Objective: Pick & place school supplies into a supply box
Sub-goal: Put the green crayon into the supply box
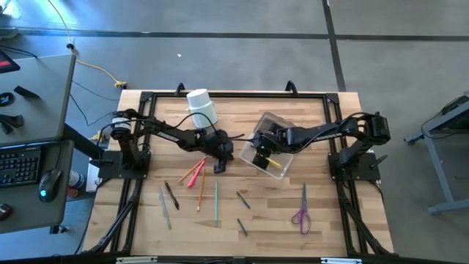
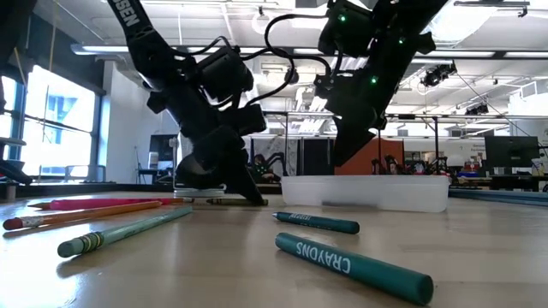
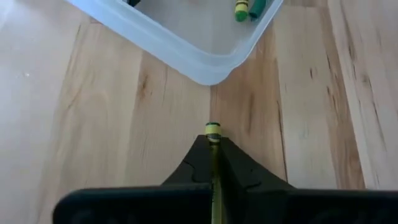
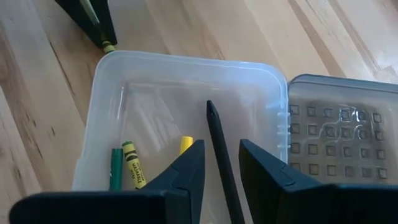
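Observation:
I need to let go of the yellow-green crayon with my left gripper inside the clear box [image 1: 257,158], between its near rim and the lid side.
My left gripper [image 1: 218,166] is down at the table just left of the supply box [image 1: 265,155], shut on a yellow-green crayon [image 3: 212,130]. The clear box has its lid [image 4: 342,130] folded open beside it and holds a green crayon [image 4: 116,168], a yellow-green crayon [image 4: 134,165] and a yellow one [image 4: 185,144]. My right gripper [image 4: 222,163] hovers open over the box. A dark pencil [image 4: 214,134] shows in the gap between its fingers, with space on both sides. More pencils [image 1: 194,173] and purple scissors [image 1: 302,213] lie flat on the table. My left gripper pinches the crayon between its two fingers close to the crayon's end nearest the box [image 3: 212,132], which pokes out just past the fingertips. The fingers slant down from the table's left side. The crayon lies on the table [image 2: 218,202], running back under the gripper.
A white cup [image 1: 201,108] lies at the far side beside the left arm. Teal crayons [image 2: 351,265] and a green pencil [image 2: 128,231] lie near the front edge. A black frame [image 1: 146,95] borders the tabletop. A desk with a keyboard [image 1: 22,165] stands to the left.

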Available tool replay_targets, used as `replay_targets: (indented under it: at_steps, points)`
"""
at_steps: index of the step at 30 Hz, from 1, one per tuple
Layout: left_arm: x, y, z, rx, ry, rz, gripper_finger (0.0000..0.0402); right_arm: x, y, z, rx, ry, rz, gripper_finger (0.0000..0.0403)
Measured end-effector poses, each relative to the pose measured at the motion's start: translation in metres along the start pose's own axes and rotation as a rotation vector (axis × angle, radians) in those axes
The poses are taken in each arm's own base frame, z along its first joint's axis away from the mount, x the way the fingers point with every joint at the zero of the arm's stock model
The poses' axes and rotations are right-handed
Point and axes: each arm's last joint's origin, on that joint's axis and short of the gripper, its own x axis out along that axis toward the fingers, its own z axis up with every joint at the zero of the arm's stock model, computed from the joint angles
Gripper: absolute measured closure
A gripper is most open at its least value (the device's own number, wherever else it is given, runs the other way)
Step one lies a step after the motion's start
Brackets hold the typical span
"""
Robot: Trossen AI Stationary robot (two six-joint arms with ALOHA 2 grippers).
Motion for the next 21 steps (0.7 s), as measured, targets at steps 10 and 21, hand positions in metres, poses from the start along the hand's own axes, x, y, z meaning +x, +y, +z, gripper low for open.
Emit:
replay_targets:
  at_steps: [10,21]
  points:
    - [-0.040,-0.011,0.010,0.014,-0.005,-0.035,0.0370,-0.015,-0.002,-0.005,0.103,0.052,0.037,0.0320]
    - [-0.093,-0.015,0.062,0.064,-0.277,-0.036,0.0350,-0.086,0.020,-0.015,0.101,-0.085,0.122,0.0320]
